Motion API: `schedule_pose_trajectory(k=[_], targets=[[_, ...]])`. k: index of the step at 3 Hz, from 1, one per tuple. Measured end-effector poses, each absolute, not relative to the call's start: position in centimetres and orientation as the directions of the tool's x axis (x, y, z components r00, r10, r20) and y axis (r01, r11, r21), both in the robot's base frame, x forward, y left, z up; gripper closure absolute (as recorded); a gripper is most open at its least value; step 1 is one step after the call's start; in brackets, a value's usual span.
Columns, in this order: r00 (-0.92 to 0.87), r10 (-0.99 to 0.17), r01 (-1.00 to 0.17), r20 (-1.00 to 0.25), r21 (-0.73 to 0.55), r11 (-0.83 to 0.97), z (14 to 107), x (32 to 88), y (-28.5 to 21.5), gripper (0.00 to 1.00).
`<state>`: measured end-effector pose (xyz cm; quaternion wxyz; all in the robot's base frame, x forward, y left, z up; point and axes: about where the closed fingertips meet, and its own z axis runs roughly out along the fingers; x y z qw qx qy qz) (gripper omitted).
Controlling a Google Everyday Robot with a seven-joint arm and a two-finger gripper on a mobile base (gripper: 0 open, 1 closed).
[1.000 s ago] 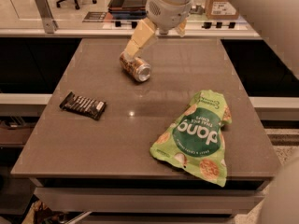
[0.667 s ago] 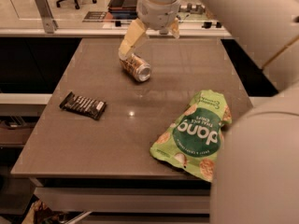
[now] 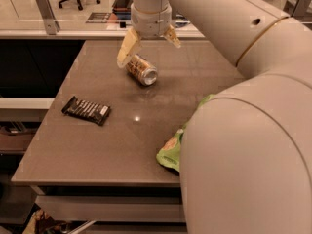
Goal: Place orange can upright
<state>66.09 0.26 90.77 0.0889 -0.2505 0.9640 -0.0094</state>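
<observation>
My gripper needs to grip the rear half of the orange can (image 3: 135, 62), and its silver end will stick out in front.
The orange can (image 3: 142, 70) lies on its side on the brown table (image 3: 122, 145), its silver end facing front right. My gripper (image 3: 147, 47) hangs just above and behind the can, open, with one tan finger (image 3: 127, 49) at the can's left rear and the other finger (image 3: 171, 36) to the right. The fingers do not hold the can.
A dark flat candy bar wrapper (image 3: 86, 110) lies at the table's left. A green chip bag (image 3: 181, 139) at the right is mostly hidden behind my large white arm (image 3: 243, 130), which fills the right foreground. A counter and office chair stand behind the table.
The arm has swung forward and now fills the right side, covering most of the chip bag. The gripper has shifted slightly toward the can. The can and wrapper have not moved.
</observation>
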Motion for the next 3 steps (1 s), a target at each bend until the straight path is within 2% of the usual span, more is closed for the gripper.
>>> schedule_pose_trajectory(k=[3], targets=[[-0.862, -0.485, -0.484, -0.144, -0.048, 0.874, 87.7, 68.3, 2.3, 0.00]])
